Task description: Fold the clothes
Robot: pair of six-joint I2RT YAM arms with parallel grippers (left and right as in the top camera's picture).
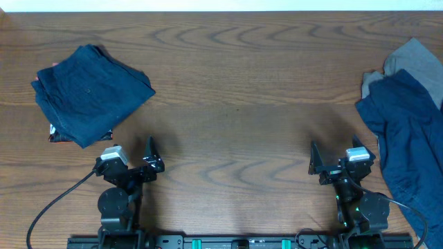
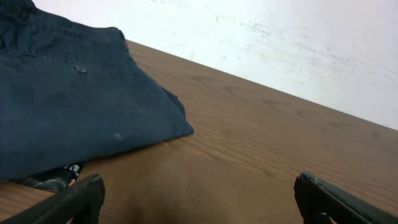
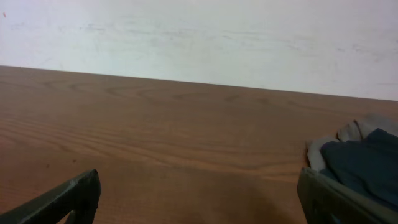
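Note:
I need to next have my right gripper grab the unfolded navy shorts by the corner [image 1: 360, 108] [image 3: 326, 169] that sticks out toward the middle of the table, beside the grey garment.
A stack of folded navy-blue shorts [image 1: 86, 93] lies at the far left of the table; it fills the upper left of the left wrist view [image 2: 68, 99]. A heap of unfolded navy shorts [image 1: 408, 131] lies at the right edge, with a grey garment [image 1: 408, 59] under its far end; both show at the right of the right wrist view [image 3: 367, 158]. My left gripper [image 1: 138, 162] is open and empty near the front edge, just below the folded stack; its jaws show in the left wrist view [image 2: 199, 196]. My right gripper [image 1: 332, 162] is open and empty, left of the heap; its jaws show in the right wrist view [image 3: 199, 196].
The wooden table [image 1: 235, 104] runs back to a white wall [image 3: 199, 37]. A small patterned scrap [image 1: 54, 133] pokes out at the near left corner of the folded stack. A black cable [image 1: 59, 200] runs from the left arm.

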